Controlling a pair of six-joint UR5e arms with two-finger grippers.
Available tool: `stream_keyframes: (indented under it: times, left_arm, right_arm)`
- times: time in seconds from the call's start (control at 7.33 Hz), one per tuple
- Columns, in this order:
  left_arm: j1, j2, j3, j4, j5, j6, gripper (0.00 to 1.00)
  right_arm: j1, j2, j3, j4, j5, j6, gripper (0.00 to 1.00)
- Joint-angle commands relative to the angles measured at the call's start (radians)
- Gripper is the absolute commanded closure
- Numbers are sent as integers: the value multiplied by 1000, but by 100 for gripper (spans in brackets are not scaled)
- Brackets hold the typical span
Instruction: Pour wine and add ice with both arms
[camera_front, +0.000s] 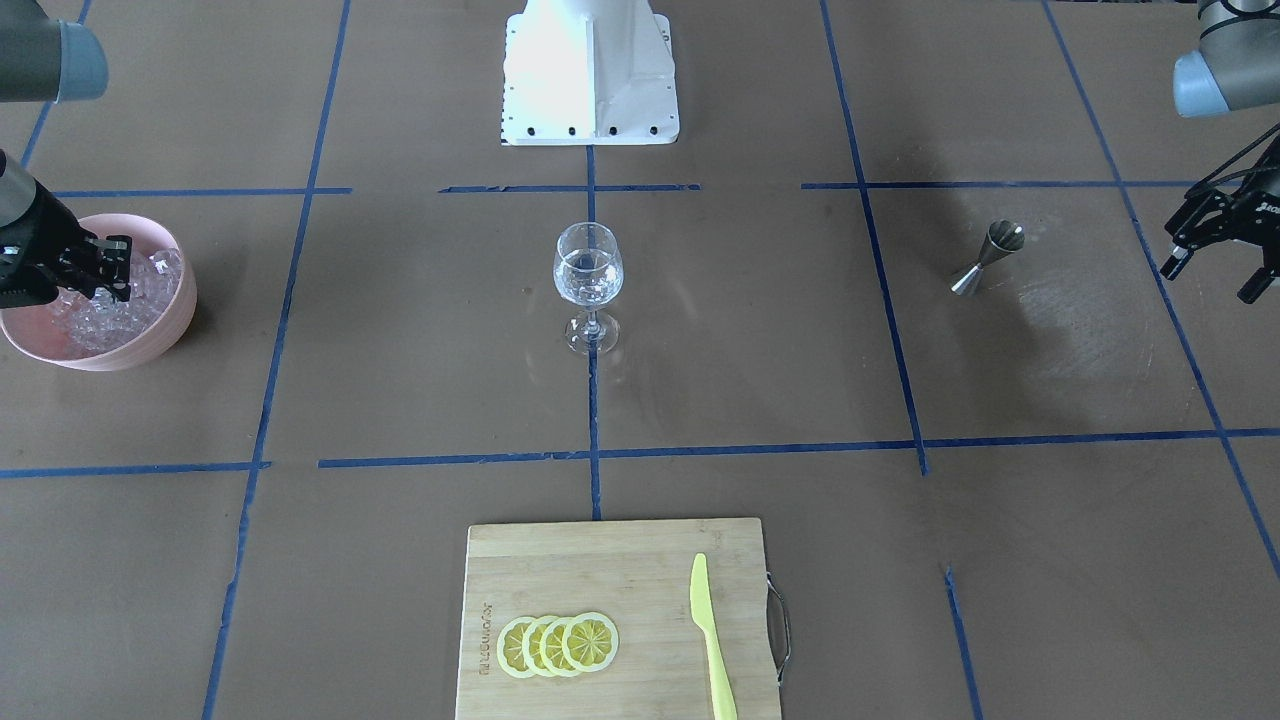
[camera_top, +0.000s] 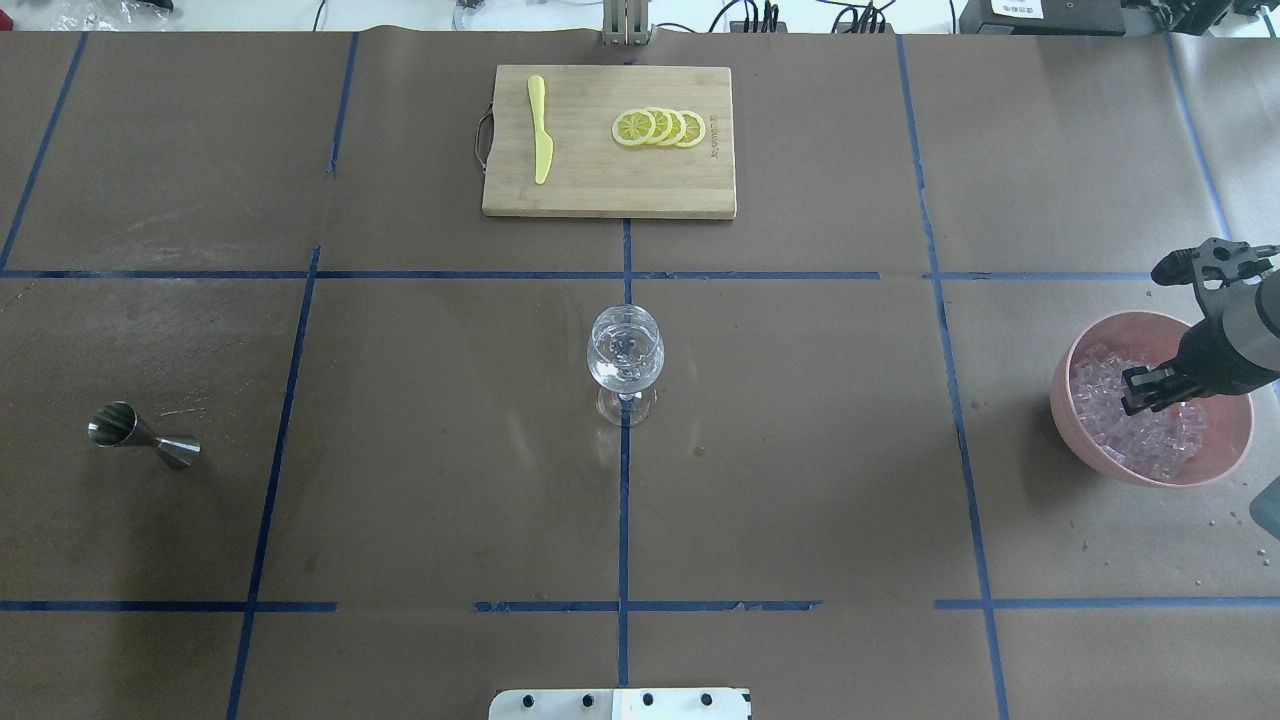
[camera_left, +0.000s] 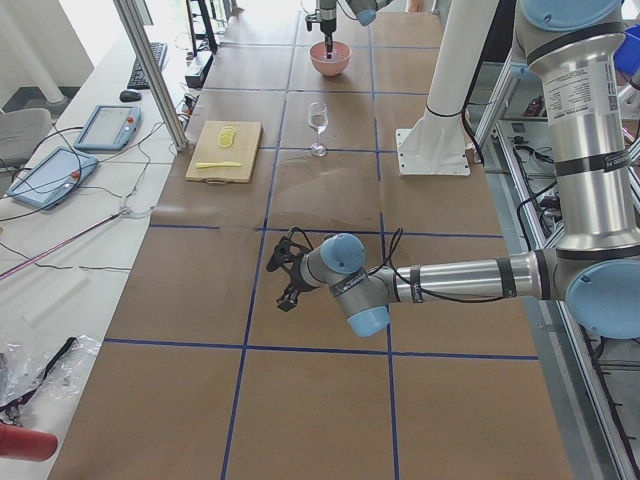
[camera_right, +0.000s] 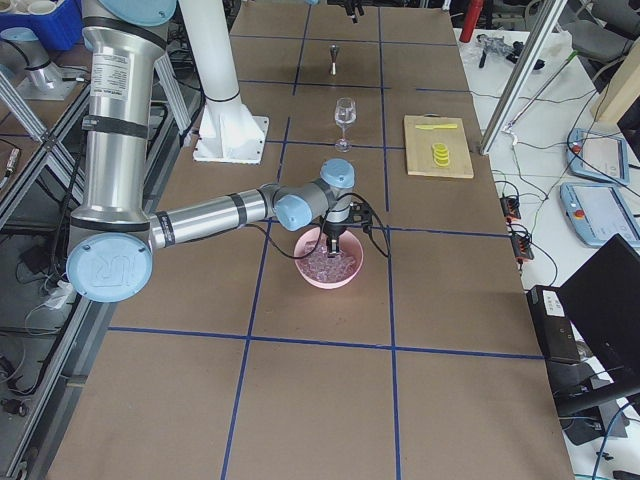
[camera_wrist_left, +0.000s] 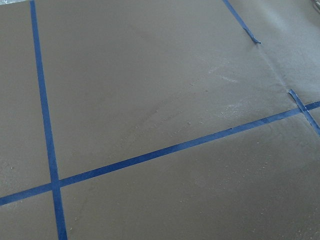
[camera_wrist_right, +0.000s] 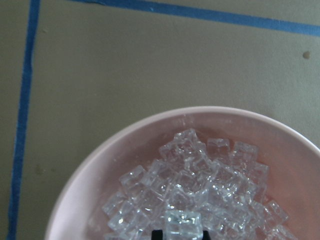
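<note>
Next, my right gripper drops the ice cube in the stemmed wine glass (camera_front: 589, 277) at the table's centre. The ice cube is still in the pink bowl.
A pink bowl (camera_top: 1085, 425) at the table's right end holds the ice (camera_top: 1100, 385), a heap of small clear cubes. My right gripper (camera_top: 1140, 390) hangs just above the heap. In the right wrist view its fingertips (camera_wrist_right: 157, 234) stand on either side of one ice cube (camera_wrist_right: 183, 222), shut on it. The stemmed wine glass (camera_front: 588, 270) stands upright at the table's centre with something clear inside. My left gripper (camera_front: 1210, 283) hovers open and empty over bare table at the left end, close to a steel jigger (camera_front: 985, 258) standing upright.
A bamboo cutting board (camera_top: 600, 190) at the far edge carries several lemon slices (camera_top: 660, 127) and a yellow plastic knife (camera_top: 540, 140). The white robot base (camera_front: 590, 75) sits behind the glass. Blue tape lines cross the brown table cover.
</note>
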Motion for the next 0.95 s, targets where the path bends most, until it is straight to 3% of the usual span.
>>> stream_keyframes:
  times: [0.0,0.27,0.55,0.82]
  left_arm:
    - [0,3,2,-43,1,-39,0]
    - [1,3,7,-70,2,-59,0]
    - [3,1,9,-70,2,-60,0]
    - [3,0,10,-70,2,-60,0]
  right_arm:
    - [31,1,152,-6,12,30,100]
    - [24,129,179,-3,43,298,100]
    - [-124,310,193,-4,6,645,100]
    - [-372,505,182,-33,-237,909,100]
